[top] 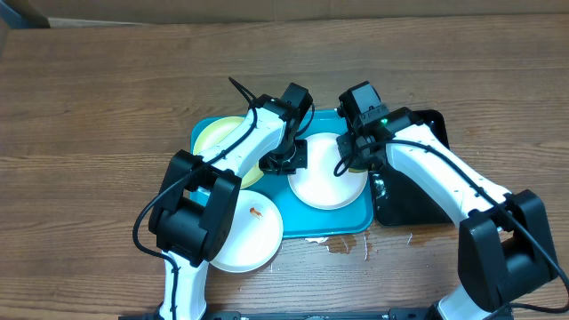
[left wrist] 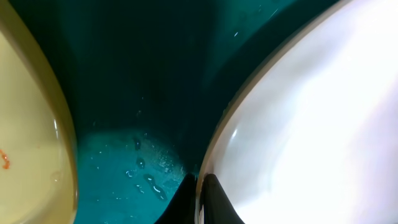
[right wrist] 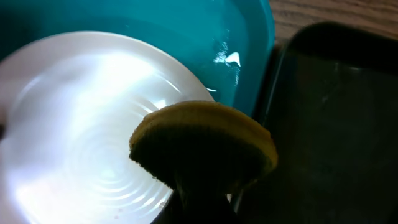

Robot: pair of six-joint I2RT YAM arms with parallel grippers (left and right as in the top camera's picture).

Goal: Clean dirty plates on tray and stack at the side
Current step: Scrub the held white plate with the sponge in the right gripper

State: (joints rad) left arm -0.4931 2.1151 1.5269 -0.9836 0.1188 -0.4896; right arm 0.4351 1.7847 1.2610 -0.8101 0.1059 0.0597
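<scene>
My right gripper should release the yellow sponge near the middle of the black tray [top: 411, 160] [right wrist: 348, 143] beside the turquoise tray.
A white plate [top: 329, 185] lies in the turquoise tray [top: 360, 222]. My left gripper [top: 289, 162] is shut on its left rim; in the left wrist view the fingers [left wrist: 199, 200] pinch the plate's edge [left wrist: 311, 124]. My right gripper [top: 356, 158] is shut on a yellow sponge [right wrist: 205, 144], held over the plate's right edge [right wrist: 81, 124]. A pale yellow-green plate [top: 218, 138] lies at the tray's left end, with an orange smear in the left wrist view [left wrist: 5, 160]. A second white plate [top: 249, 236] with an orange smear sits at the tray's front-left corner.
A narrow black tray [top: 418, 200] stands just right of the turquoise tray and also shows in the right wrist view [right wrist: 336, 124]. Water drops lie on the tray floor [left wrist: 146, 177]. A small wet patch [top: 342, 244] is on the wooden table in front of the tray.
</scene>
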